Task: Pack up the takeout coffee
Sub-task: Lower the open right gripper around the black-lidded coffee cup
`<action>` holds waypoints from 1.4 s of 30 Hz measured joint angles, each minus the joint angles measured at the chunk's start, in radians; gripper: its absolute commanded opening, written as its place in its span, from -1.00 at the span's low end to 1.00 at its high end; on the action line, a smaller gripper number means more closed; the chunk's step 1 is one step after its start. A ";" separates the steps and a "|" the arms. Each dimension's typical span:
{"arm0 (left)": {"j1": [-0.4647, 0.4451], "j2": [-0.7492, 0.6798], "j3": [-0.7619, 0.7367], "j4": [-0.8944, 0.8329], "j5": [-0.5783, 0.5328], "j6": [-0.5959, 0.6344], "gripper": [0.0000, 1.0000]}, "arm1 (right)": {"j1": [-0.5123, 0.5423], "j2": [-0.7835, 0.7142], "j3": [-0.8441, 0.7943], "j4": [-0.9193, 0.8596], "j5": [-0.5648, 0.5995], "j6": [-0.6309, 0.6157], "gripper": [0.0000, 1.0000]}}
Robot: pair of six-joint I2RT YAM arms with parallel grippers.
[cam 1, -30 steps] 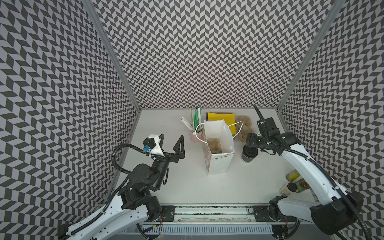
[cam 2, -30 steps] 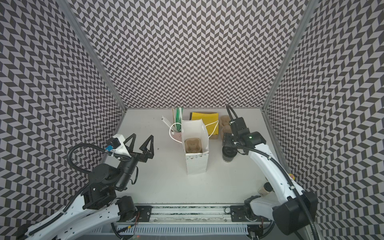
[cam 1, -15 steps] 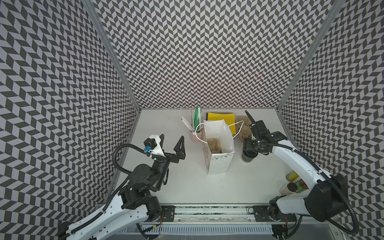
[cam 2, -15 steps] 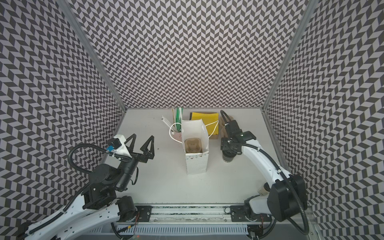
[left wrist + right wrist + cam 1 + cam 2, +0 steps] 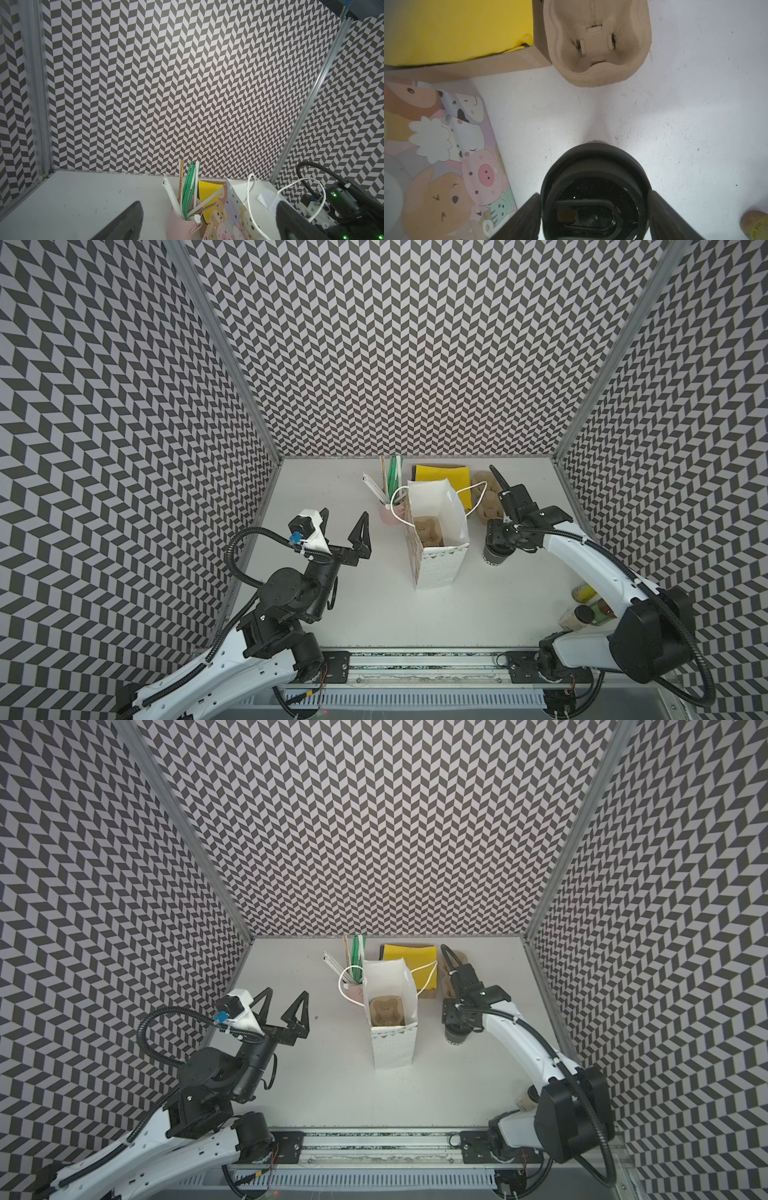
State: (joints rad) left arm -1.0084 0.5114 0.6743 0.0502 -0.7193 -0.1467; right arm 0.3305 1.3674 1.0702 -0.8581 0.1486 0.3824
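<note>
The fingers of the robot's right gripper are high on the lid's rim, so it should open them and take the takeout coffee's side (image 5: pixel 493 558) below before lifting it into the bag.
The takeout coffee (image 5: pixel 494 559) (image 5: pixel 455 1038), a black cup with a black lid (image 5: pixel 595 178), stands upright on the table just right of the white paper bag (image 5: pixel 440 568). My right gripper (image 5: pixel 595 216) comes down from above, largely hiding the cup in both top views. It is shut on the lid's rim, one finger (image 5: pixel 529 214) pressed against each side. My left gripper (image 5: pixel 345 516) (image 5: pixel 286 994) hangs open and empty left of the bag, well apart from it.
A moulded cup carrier (image 5: pixel 426 526) lies inside the bag. Behind it are a pink cup with straws (image 5: pixel 388 514), a yellow item on a cardboard box (image 5: pixel 442 479) and another carrier (image 5: pixel 598 41). Small bottles (image 5: pixel 584 593) stand at the front right.
My right arm has shifted slightly above the cup and its jaws have narrowed onto the lid. The cup, the bag and my left arm have not moved.
</note>
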 measured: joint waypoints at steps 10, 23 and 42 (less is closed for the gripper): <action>0.000 0.009 -0.001 0.000 -0.002 0.000 1.00 | 0.000 -0.033 -0.041 0.032 0.000 -0.021 0.23; 0.000 0.013 -0.002 0.000 -0.003 0.002 1.00 | 0.000 0.034 0.020 0.013 -0.029 -0.057 0.32; -0.017 0.019 -0.005 0.000 -0.022 0.004 1.00 | 0.000 0.099 0.121 -0.091 -0.089 -0.083 0.99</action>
State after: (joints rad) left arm -1.0252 0.5308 0.6693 0.0502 -0.7410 -0.1425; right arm 0.3309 1.4662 1.1915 -0.9493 0.0593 0.2996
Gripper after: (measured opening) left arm 0.997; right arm 0.991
